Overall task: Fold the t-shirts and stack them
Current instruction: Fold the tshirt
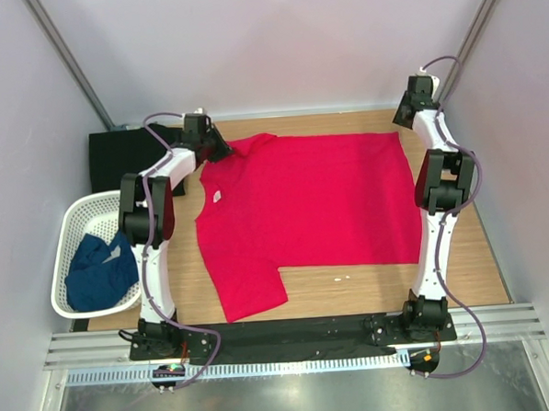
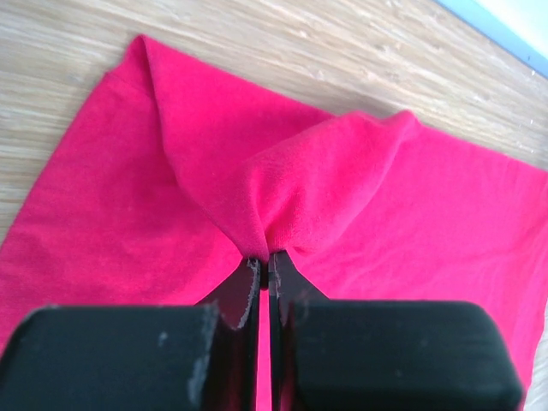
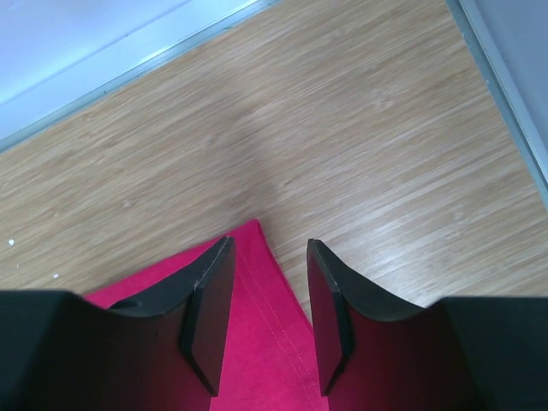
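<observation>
The red t-shirt's hem corner is lying loose while my left gripper holds the t-shirt's sleeve, so I will pinch that corner [image 3: 260, 244] with my right gripper before both grippers fold the t-shirt over.
The red t-shirt [image 1: 311, 208] lies spread flat on the wooden table, its small white neck label [image 1: 218, 196] at the left. My left gripper [image 1: 218, 149] is shut on the shirt's far-left sleeve; in the left wrist view the cloth [image 2: 282, 188] bunches up between the closed fingertips [image 2: 265, 257]. My right gripper [image 1: 404, 116] is open above the shirt's far-right hem corner [image 3: 257, 257], which lies between the fingers [image 3: 210, 300]. A black t-shirt [image 1: 125, 156] lies folded at the far left. A dark blue t-shirt [image 1: 98, 270] is crumpled in the basket.
A white plastic mesh basket [image 1: 73, 221] stands off the table's left edge. Grey walls close in the far side and both flanks. A strip of bare wood [image 1: 380, 287] runs along the near side of the shirt.
</observation>
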Controlling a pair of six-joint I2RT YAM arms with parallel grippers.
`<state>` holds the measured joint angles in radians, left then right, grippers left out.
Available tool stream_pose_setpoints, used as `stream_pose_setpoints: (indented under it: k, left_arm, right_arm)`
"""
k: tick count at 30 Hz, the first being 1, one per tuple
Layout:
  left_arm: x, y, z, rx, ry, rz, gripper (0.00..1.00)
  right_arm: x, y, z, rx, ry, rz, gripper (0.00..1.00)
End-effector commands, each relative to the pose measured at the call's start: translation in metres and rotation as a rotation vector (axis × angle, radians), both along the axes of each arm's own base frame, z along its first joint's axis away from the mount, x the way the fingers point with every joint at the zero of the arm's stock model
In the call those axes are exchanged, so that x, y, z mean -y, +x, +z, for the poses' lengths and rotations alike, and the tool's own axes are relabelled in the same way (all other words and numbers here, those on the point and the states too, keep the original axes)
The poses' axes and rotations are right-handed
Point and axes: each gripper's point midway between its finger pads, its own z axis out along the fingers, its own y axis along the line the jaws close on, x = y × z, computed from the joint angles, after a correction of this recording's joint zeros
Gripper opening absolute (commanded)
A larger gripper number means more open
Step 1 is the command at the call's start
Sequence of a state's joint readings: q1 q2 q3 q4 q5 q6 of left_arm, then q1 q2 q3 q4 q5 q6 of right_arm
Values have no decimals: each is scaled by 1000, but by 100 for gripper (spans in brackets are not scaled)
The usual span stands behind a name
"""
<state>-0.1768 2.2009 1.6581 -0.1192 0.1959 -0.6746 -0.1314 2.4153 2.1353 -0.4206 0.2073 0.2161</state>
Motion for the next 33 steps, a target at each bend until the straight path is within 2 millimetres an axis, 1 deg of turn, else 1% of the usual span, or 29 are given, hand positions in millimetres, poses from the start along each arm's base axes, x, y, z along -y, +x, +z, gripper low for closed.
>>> stream_pose_setpoints:
  k: [1,2,4,9,13,19,22,23,24,26,27,30,33]
  left_arm:
    - [10,-1,34,76,-23,-45,0]
    - [9,-1,34,77,-24,-42,0]
    - [9,-2,32,72,-26,-46,0]
    - [11,-3,31,70,-26,-55,0]
    - [11,-4,29,68,-25,-57,0]
    - [10,-6,30,69,-19,-62,0]
    - [11,-4,36,78,-21,-62,0]
    - [11,-3,40,83,-23,-61,0]
    - [11,-3,43,88,-24,-62,0]
    - [12,-1,53,102,-25,-63,0]
    - [13,0,59,111,-27,-65,0]
    - [13,0,74,128,-24,-72,0]
    - [11,0,86,144,-20,-70,0]
  right_arm:
    - [-1,13,-3,38,57,-36,45]
    - [-1,17,-1,52,65,-42,45]
    - [2,22,-11,62,95,-61,45]
    - [-4,29,-20,93,175,-53,45]
    - [-9,30,-27,96,219,-44,45]
    - [-10,28,-41,70,222,-38,45]
    - [-10,28,-45,65,219,-36,36]
    - [-10,27,-46,61,219,-35,31]
    - [-10,28,-46,62,212,-28,21]
    - [-9,29,-44,66,205,-24,15]
    - [-9,29,-44,66,198,-20,8]
    - [-6,30,-41,69,175,-10,1]
    - [-5,32,-34,84,157,2,1]
